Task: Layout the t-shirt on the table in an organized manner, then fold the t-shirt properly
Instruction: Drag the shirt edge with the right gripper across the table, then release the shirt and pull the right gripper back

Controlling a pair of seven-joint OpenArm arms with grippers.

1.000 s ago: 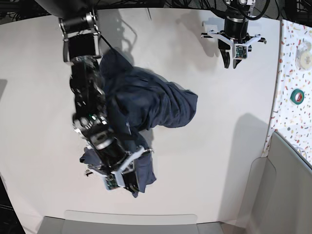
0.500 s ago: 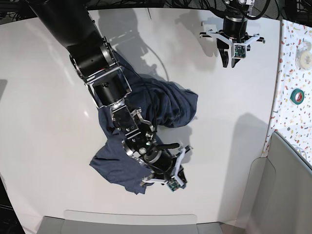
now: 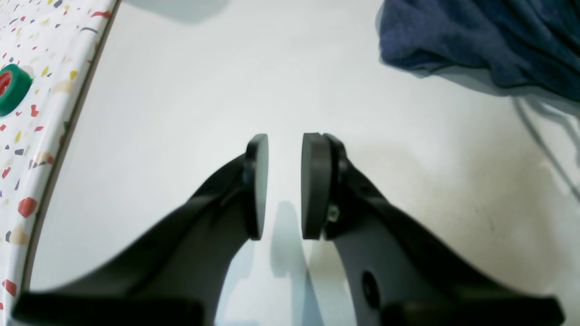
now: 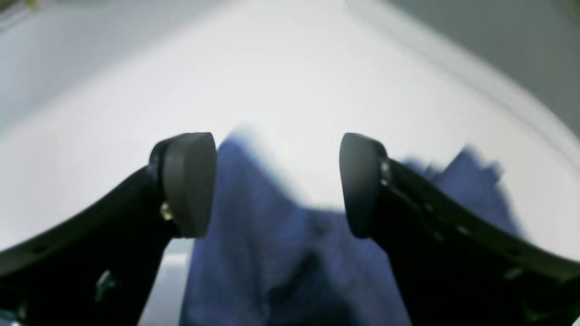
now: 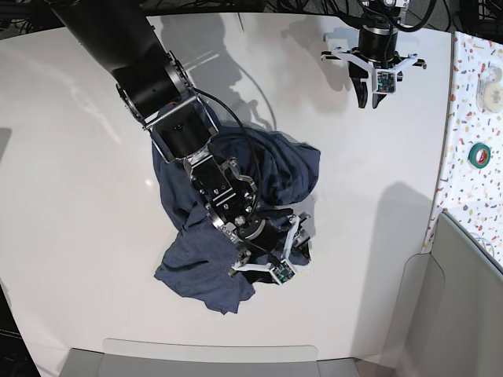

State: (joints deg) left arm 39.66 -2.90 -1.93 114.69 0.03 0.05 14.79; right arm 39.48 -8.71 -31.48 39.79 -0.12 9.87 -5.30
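I will next move my right gripper to the navy t-shirt's front flap and grab its outer corner (image 5: 159,273), farthest from the green tape roll.
The navy t-shirt (image 5: 275,169) lies crumpled in a heap in the middle of the white table (image 5: 71,204), with one flap (image 5: 196,275) spread toward the front edge. My right arm reaches across the heap. My right gripper (image 5: 287,263) hovers at the heap's front right side. In the right wrist view my right gripper (image 4: 276,185) stands open, and blurred blue cloth (image 4: 253,258) lies below the jaws, untouched by either pad. At the far right of the table my left gripper (image 5: 369,100) hangs over bare tabletop. Its pads (image 3: 312,185) stand a narrow gap apart with nothing between them. The shirt's edge (image 3: 476,40) lies well ahead of it.
A speckled terrazzo strip (image 5: 471,181) borders the table on the right, with a green tape roll (image 5: 479,155) and a white roll (image 5: 493,93) on it. A grey bin (image 5: 464,306) stands at the lower right. A cable (image 3: 543,145) runs along my right arm.
My right gripper swept from the front left to the shirt's front right, dragging cloth along, then opened and let it go. The left gripper stayed put.
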